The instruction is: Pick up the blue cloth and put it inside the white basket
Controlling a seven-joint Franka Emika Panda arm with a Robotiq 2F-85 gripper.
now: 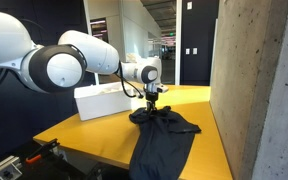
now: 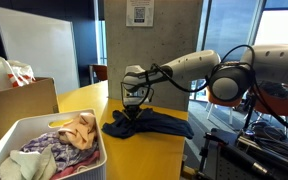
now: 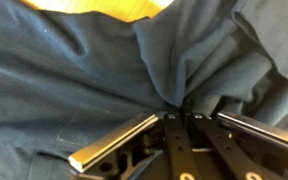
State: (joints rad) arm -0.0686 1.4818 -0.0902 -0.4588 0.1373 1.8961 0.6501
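Note:
Next, I will lift the blue cloth, now spread over the table's near edge, from the yellow table [image 1: 158, 111] between the white basket and the concrete pillar.
The blue cloth [image 1: 166, 130] is a dark navy garment spread on the yellow table and hanging over its near edge. It also shows in an exterior view [image 2: 149, 124] and fills the wrist view [image 3: 104, 70]. My gripper [image 1: 152, 106] is down on the cloth's bunched middle, and in an exterior view [image 2: 133, 112] it touches the fabric. In the wrist view my gripper [image 3: 179, 118] has its fingers together, pinching a fold of the cloth. The white basket [image 1: 102, 101] stands on the table behind the cloth. In an exterior view the white basket [image 2: 46, 172] holds several crumpled clothes.
The yellow table [image 1: 94, 130] has straight edges. A concrete pillar [image 1: 259, 90] stands close on one side. A brown cardboard box [image 2: 19, 105] sits behind the basket. A whiteboard [image 2: 34, 50] and glass walls lie further back.

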